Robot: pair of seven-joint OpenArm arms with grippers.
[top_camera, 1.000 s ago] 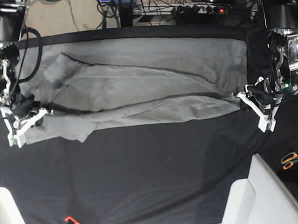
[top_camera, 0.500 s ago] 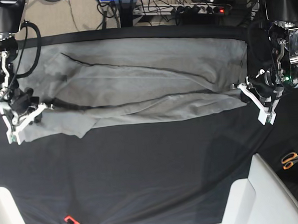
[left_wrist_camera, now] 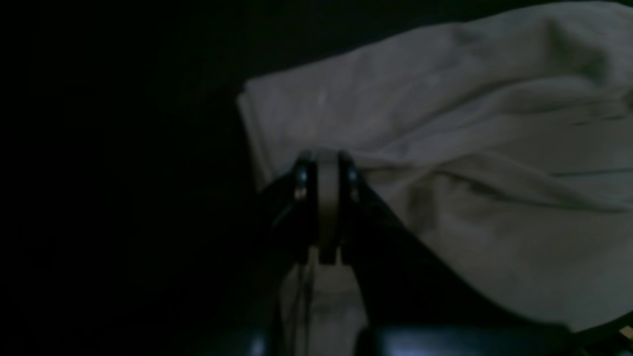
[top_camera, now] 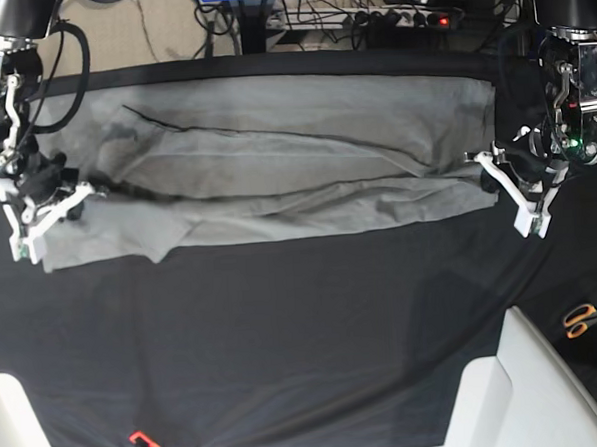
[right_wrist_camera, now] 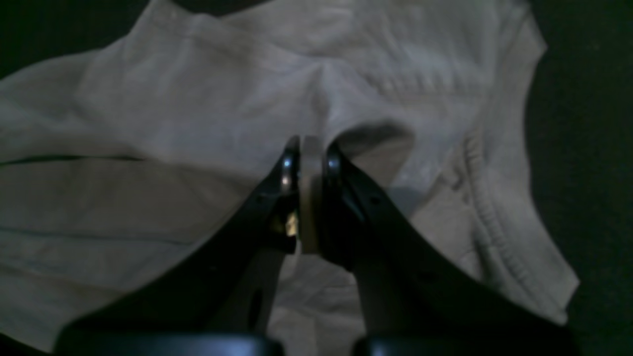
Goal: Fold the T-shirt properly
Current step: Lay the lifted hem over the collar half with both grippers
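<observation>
The robot's right gripper needs to release the lifted fold on the flat grey cloth (top_camera: 72, 155) behind it at the collar end.
The grey T-shirt (top_camera: 295, 154) lies stretched sideways across the far half of the black table cloth (top_camera: 284, 334), with a long fold lifted along its near side. My left gripper (top_camera: 481, 162), on the base view's right, is shut on the shirt's edge; the left wrist view shows it (left_wrist_camera: 321, 165) pinching grey fabric (left_wrist_camera: 470, 123). My right gripper (top_camera: 84, 188), on the base view's left, is shut on the shirt near the collar end; the right wrist view shows it (right_wrist_camera: 306, 148) pinching a raised pleat of cloth (right_wrist_camera: 173, 113) beside the ribbed collar (right_wrist_camera: 494, 217).
Orange-handled scissors (top_camera: 584, 319) lie at the right edge. White raised panels stand at the front right (top_camera: 528, 392) and front left (top_camera: 14, 429). A small orange object (top_camera: 140, 438) sits at the front edge. A power strip and cables (top_camera: 408, 17) lie behind the table.
Both grippers have moved toward the far side, still holding the shirt. The near edge of the shirt has been carried farther back and now lies straighter.
</observation>
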